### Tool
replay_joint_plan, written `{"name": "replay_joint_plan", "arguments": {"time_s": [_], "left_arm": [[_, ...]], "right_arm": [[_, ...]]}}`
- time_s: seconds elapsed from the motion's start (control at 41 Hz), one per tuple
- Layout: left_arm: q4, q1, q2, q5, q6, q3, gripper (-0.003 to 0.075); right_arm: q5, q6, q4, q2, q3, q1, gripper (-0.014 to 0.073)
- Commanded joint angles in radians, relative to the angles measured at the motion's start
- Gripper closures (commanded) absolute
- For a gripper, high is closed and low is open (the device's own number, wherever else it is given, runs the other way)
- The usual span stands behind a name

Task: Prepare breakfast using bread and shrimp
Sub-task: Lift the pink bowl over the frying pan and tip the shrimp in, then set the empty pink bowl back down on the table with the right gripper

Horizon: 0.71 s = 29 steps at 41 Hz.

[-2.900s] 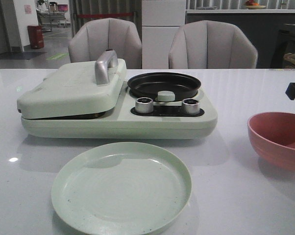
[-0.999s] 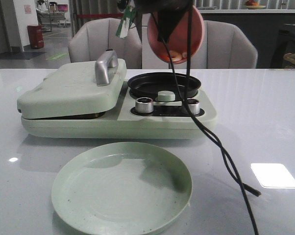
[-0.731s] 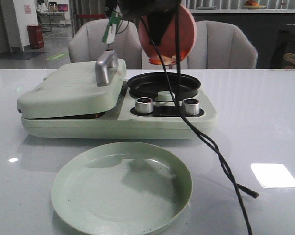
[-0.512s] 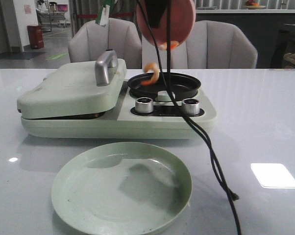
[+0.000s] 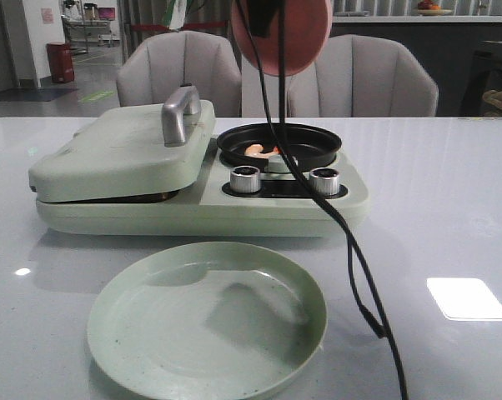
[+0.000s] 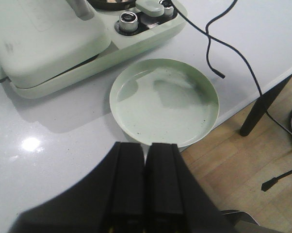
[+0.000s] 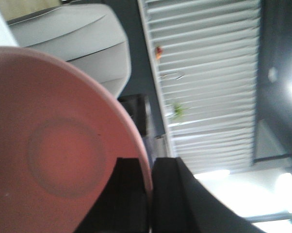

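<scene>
I will use my right gripper to set the pink bowl down on the table (image 5: 494, 260) just behind the bright square of light.
A pale pink shrimp (image 5: 259, 150) with an orange tail lies in the black round pan (image 5: 318, 143) of the pale green breakfast maker (image 5: 201, 204). Straight above the pan my right gripper (image 7: 150, 162) is shut on the rim of a pink bowl (image 5: 299, 33), which is tipped on its side; the bowl's inside (image 7: 63, 160) shows nothing in it. My left gripper (image 6: 146, 148) is shut with nothing in it, above the table's near edge, close to the bare green plate (image 6: 164, 101). The bread is out of view.
The maker's left lid (image 5: 117, 154) is down, with a metal handle (image 5: 178, 112). Two knobs (image 5: 245, 178) face the front. A black cable (image 5: 351, 250) hangs from the right arm across the maker onto the table. Two chairs (image 5: 363, 75) stand behind. The table edge and wooden floor (image 6: 262, 160) lie beside the plate.
The pink bowl went from the table at the right up over the pan and tipped. The shrimp fell out of it and now lies in the black pan.
</scene>
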Motion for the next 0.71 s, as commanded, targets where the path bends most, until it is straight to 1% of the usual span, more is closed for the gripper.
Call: {"name": "replay_joint_plan", "arguments": {"time_s": [0.0,0.049,0.122,0.171,0.195,0.292,0.487,0.585,0.682], "left_arm": [[-0.006,-0.005,0.003,-0.063,-0.009,-0.026,0.0619],[-0.006,-0.005,0.003,-0.063,-0.009,-0.026,0.0619],[-0.006,-0.005,0.003,-0.063,-0.009,-0.026,0.0619],[-0.006,-0.005,0.003,-0.063,-0.009,-0.026,0.0619],[-0.006,-0.005,0.003,-0.063,-0.009,-0.026,0.0619],[-0.006,-0.005,0.003,-0.063,-0.009,-0.026,0.0619],[0.000,-0.005,0.003,-0.073,-0.009,-0.026,0.0619],[0.000,-0.005,0.003,-0.092,-0.009,-0.026,0.0619],[0.000,-0.005,0.003,-0.102,-0.009,-0.026,0.0619]], "right_arm": [[0.054,0.009,0.077,-0.128,-0.036,-0.020,0.0547],[0.078,0.008,0.173,-0.154,-0.036,-0.038,0.0547],[0.112,-0.008,0.384,-0.204,-0.031,-0.094,0.0547],[0.115,-0.014,0.500,-0.237,-0.016,-0.138,0.0547],[0.110,-0.014,0.578,-0.261,0.003,-0.171,0.0547],[0.074,-0.037,0.823,-0.359,0.107,-0.279,0.0547],[-0.058,-0.222,1.244,-0.574,0.442,-0.529,0.0547],[-0.086,-0.349,1.448,-0.626,0.579,-0.667,0.0547],[-0.099,-0.483,1.638,-0.640,0.703,-0.794,0.0547]]}}
